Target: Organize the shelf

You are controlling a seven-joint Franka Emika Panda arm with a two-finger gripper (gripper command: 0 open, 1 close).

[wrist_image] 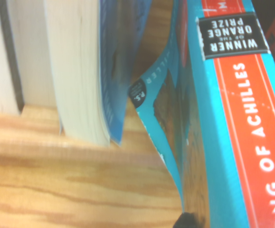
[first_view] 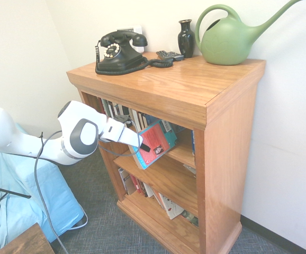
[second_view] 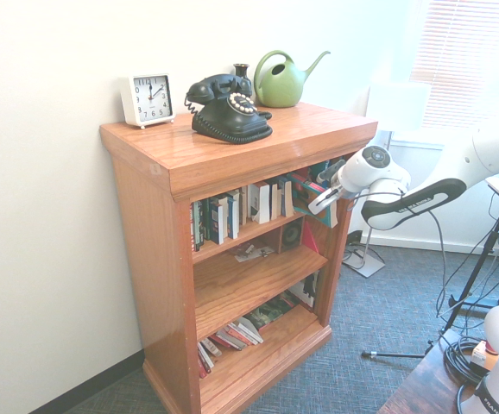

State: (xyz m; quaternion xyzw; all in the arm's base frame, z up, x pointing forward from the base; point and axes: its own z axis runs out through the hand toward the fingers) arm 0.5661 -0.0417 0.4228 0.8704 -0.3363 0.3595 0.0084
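I will release the teal and red book from my gripper so that it rests against the end of the row of upright books (first_view: 154,138) (wrist_image: 156,109).
The shelf (first_view: 185,84) is a honey-brown oak bookcase against the wall, also seen in the second exterior view (second_view: 232,147). My gripper (first_view: 144,146) is shut on a teal and red book (first_view: 157,142), which is tilted at the front of the top tier, right of a row of upright books (first_view: 122,112). The second exterior view shows the gripper (second_view: 325,197) at the tier's open end with the book (second_view: 312,191) leaning there. In the wrist view the book's teal spine with its orange-red stripe (wrist_image: 232,118) stands beside white page blocks (wrist_image: 75,71) on the oak board.
On top stand a black rotary phone (first_view: 118,53), a dark vase (first_view: 186,38), a green watering can (first_view: 227,39), a remote (first_view: 169,54) and a white clock (second_view: 148,99). Books lie loosely on the bottom tier (first_view: 163,201). A blue-covered piece of furniture (first_view: 15,201) is at the left.
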